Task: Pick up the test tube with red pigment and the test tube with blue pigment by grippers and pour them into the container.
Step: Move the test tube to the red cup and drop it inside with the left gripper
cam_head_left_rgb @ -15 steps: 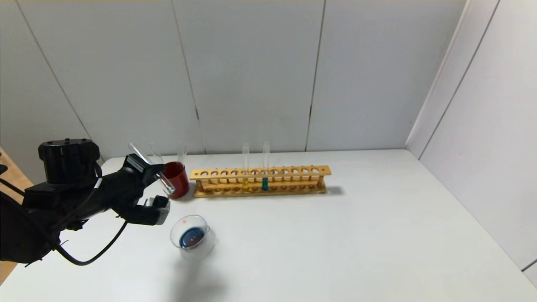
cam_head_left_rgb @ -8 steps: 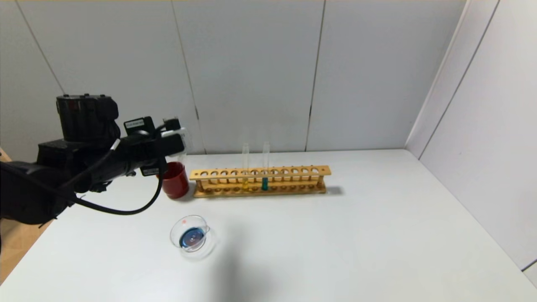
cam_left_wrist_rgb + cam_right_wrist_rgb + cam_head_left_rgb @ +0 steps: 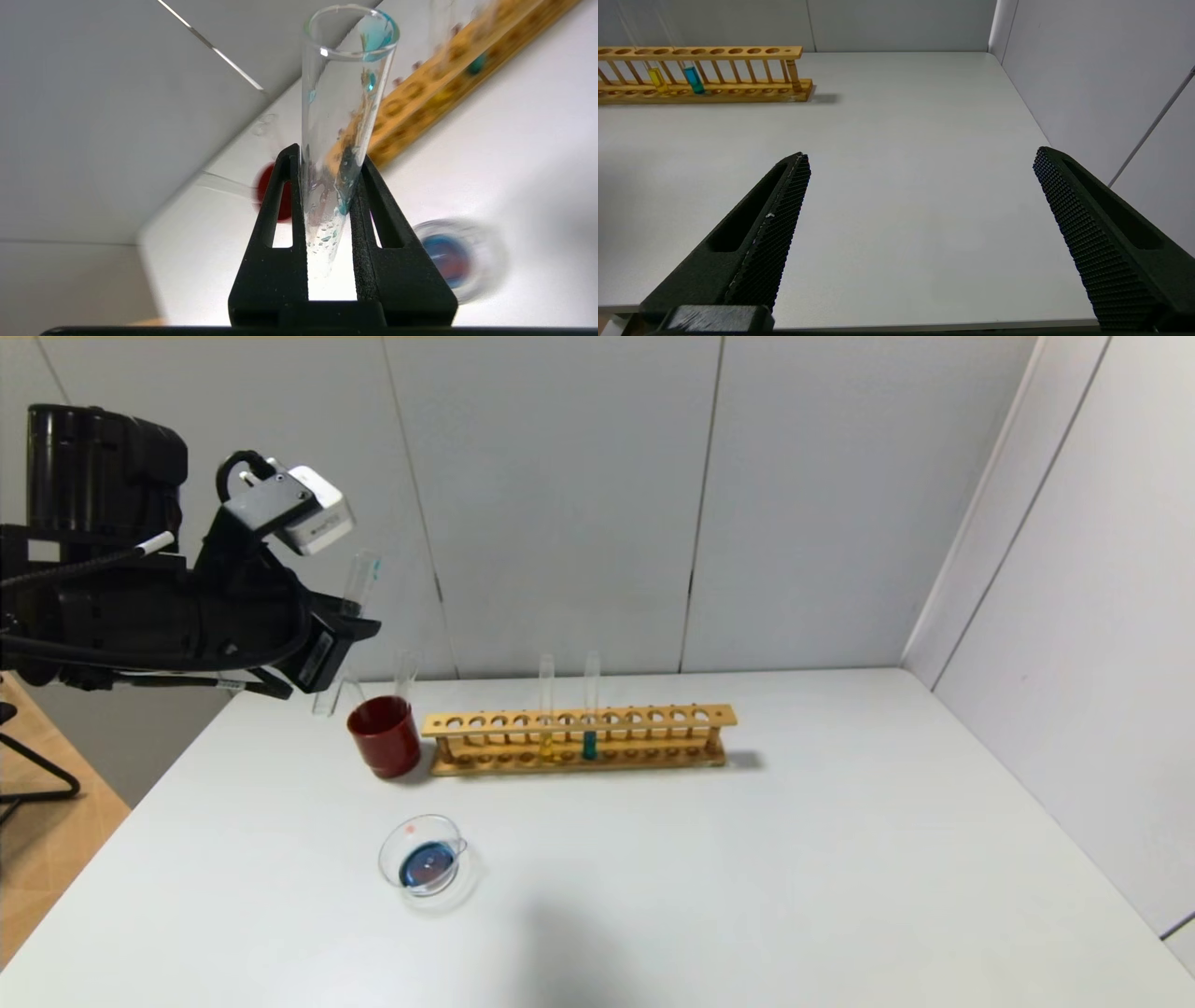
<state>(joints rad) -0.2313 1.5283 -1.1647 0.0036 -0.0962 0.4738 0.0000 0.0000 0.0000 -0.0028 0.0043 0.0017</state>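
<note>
I need to release the blue-pigment test tube with my left gripper inside the dark red cup (image 3: 383, 713) (image 3: 273, 190), among the clear empty tubes.
My left gripper (image 3: 350, 630) is raised high at the far left, above and behind the dark red cup (image 3: 385, 735). It is shut on the blue-pigment test tube (image 3: 359, 581), which points mouth up and holds only blue-green smears and droplets (image 3: 345, 93). The container (image 3: 425, 863), a clear glass dish, sits on the table in front of the cup with a pool of blue and red liquid in it; it also shows in the left wrist view (image 3: 455, 261). No tube with orange-red liquid shows. My right gripper (image 3: 920, 156) is open and empty over the table's near right part.
The wooden rack (image 3: 653, 717) stands behind the dish and holds a yellow-liquid tube (image 3: 546, 747) and a teal-liquid tube (image 3: 589, 744). Clear empty tubes (image 3: 407, 672) lean in the red cup. Grey walls close the back and right of the white table (image 3: 794, 877).
My left arm has lifted from beside the dish to high above the red cup. The tube in it has swung from tilted mouth down to mouth up.
</note>
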